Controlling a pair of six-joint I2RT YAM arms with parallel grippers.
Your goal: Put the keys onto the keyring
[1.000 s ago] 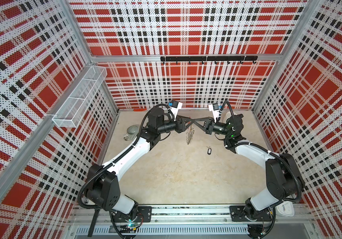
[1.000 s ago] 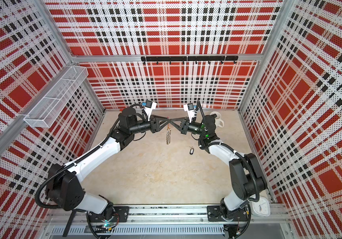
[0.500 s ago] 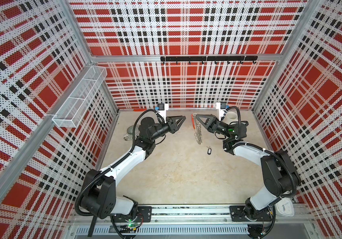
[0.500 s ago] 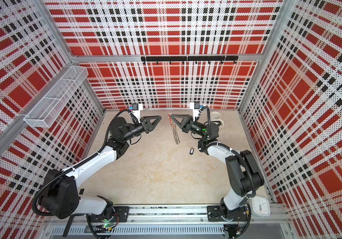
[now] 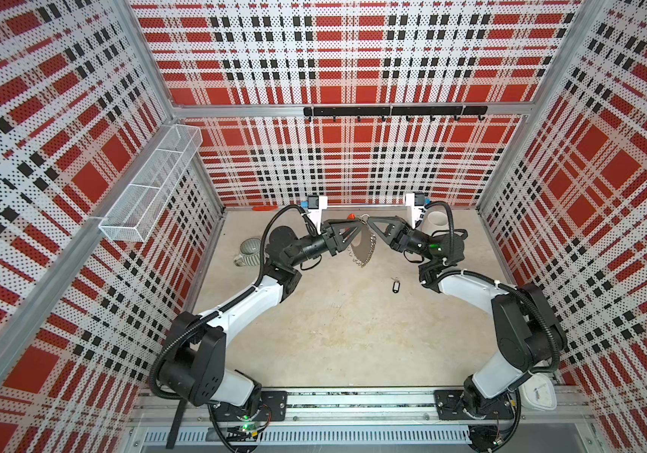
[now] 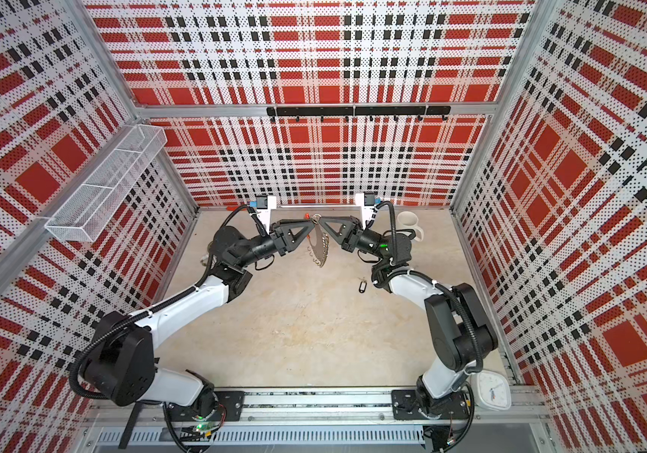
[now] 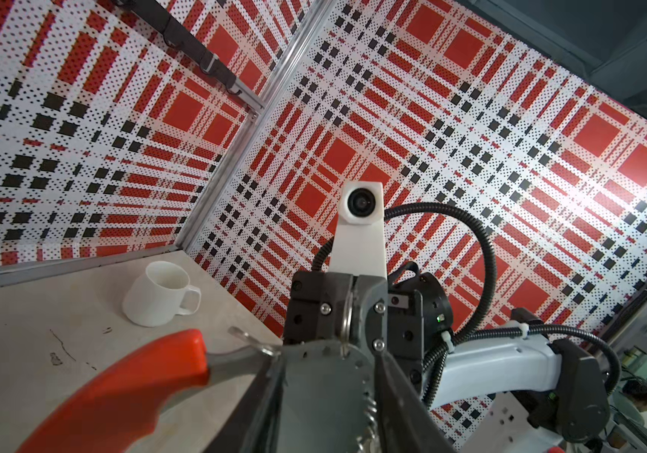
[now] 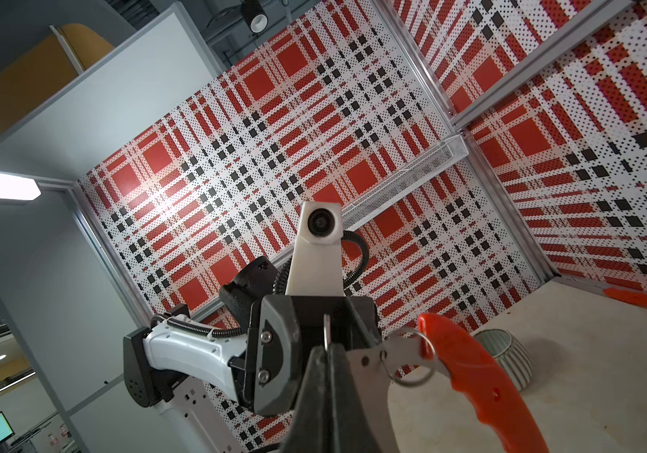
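The robot's right gripper holds the plate's upper edge beside the wire ring, so the left gripper should take the plate while the right gripper takes the ring point(image 8: 410, 357).
The keyring point(image 5: 361, 247) point(image 6: 319, 245), a grey half-round plate with a red handle and a fringe of small wire loops, hangs in the air at the back middle. My right gripper point(image 5: 369, 222) point(image 8: 327, 353) is shut on its upper edge, and the red handle point(image 8: 470, 372) sticks out to one side. My left gripper point(image 5: 357, 231) point(image 7: 329, 353) faces it, open, with the plate point(image 7: 325, 384) just beyond its fingertips. The keys point(image 5: 394, 285) point(image 6: 361, 285), a tiny silver key on a black tag, lie alone on the table below the right gripper.
A white mug point(image 5: 437, 225) point(image 7: 157, 294) stands at the back right. A grey ribbed mug point(image 5: 249, 251) point(image 8: 506, 353) lies at the back left. A wire basket point(image 5: 149, 188) hangs on the left wall. A hook rail point(image 5: 392, 111) runs along the back wall.
The left gripper pulled back from the keyring, then came forward again up to its plate. The right gripper kept hold and shifted the keyring slightly. The keys stayed put.
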